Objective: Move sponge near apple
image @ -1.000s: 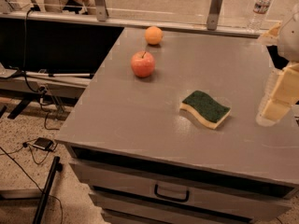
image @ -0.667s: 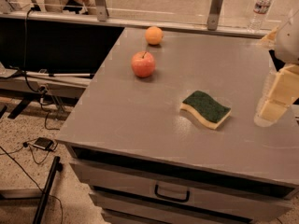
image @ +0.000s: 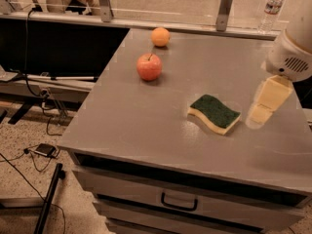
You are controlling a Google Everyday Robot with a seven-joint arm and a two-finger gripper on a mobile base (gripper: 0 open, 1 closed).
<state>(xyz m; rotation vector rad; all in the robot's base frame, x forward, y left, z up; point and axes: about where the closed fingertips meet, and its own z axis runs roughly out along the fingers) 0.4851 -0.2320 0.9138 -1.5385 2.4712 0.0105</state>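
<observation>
My gripper is going to close on the end of the sponge (image: 230, 120), the one that lies farther away from the apple.
The sponge (image: 215, 113), dark green on top with a pale yellow base, lies flat on the grey table (image: 146, 126), right of centre. The red apple (image: 149, 67) stands farther back and to the left, well apart from the sponge. My gripper (image: 265, 106), pale yellow under the white arm head (image: 292, 52), hangs just right of the sponge, close above the table top and not touching the sponge.
A small orange fruit (image: 160, 36) sits behind the apple near the table's back edge. A water bottle (image: 272, 8) stands beyond the back rail at the right. A drawer handle (image: 179, 202) shows below the table's front edge. Cables lie on the floor at left.
My gripper has shifted a little to the left, closer to the sponge. The sponge, apple and orange have not moved.
</observation>
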